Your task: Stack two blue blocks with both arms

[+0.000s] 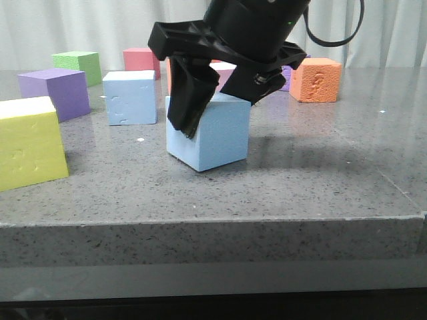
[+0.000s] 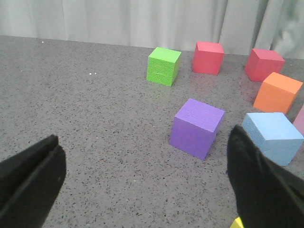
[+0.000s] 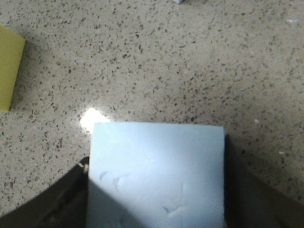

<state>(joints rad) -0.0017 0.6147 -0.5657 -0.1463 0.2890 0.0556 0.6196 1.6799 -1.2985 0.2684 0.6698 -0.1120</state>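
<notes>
The second light blue block is standing beside the purple cube. My left gripper should close on that block at its upper sides (image 1: 131, 85) (image 2: 272, 127).
One light blue block (image 1: 217, 137) rests on the grey table near the middle, turned corner-forward. My right gripper (image 1: 213, 110) comes down over it, with a dark finger against each side. In the right wrist view the block (image 3: 156, 171) fills the space between the fingers (image 3: 61, 204), and small dents show on its top. The second light blue block (image 1: 131, 97) stands farther back and to the left; it also shows in the left wrist view (image 2: 273, 135). My left gripper (image 2: 142, 190) is open and empty above bare table, and is out of the front view.
A yellow cube (image 1: 30, 143) stands at the front left. A purple cube (image 1: 57, 92) and a green cube (image 1: 79, 65) are behind it. A red cube (image 1: 140, 60) and an orange cube (image 1: 315, 80) stand at the back. The table's front edge (image 1: 213, 220) is near.
</notes>
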